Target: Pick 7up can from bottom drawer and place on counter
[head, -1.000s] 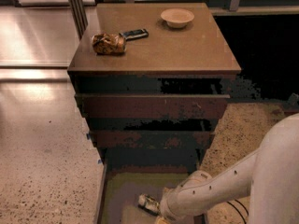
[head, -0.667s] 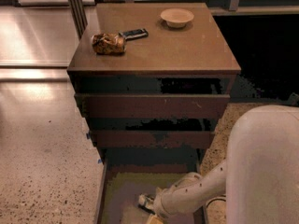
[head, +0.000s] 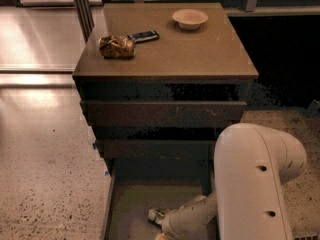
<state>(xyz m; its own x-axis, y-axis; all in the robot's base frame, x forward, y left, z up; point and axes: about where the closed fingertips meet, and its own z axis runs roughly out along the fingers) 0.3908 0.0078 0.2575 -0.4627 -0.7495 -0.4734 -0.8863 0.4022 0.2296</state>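
The robot's gripper needs to next move to the 7up can's whitish end point(head: 156, 216) in the open bottom drawer and close there.
The 7up can point(head: 155, 215) lies on the greyish-green floor of the open bottom drawer point(head: 131, 204), near its front; only its whitish end with dark marks shows. My gripper point(head: 162, 231) is down inside the drawer at the frame's lower edge, right against the can, on the end of the pale forearm point(head: 190, 216). The upper arm link point(head: 252, 184) fills the lower right and hides the drawer's right side. The counter point(head: 175, 54) is the brown cabinet top above.
On the counter lie a brown-gold snack bag point(head: 116, 46), a flat black bar point(head: 145, 35) and a pale bowl point(head: 190, 18). Two shorter drawers point(head: 165, 114) stick out a little above the bottom one. Speckled floor lies to the left.
The big pale arm link has swung further left and up into view, covering more of the drawer's right side. The gripper stays low by the can, which has not visibly moved.
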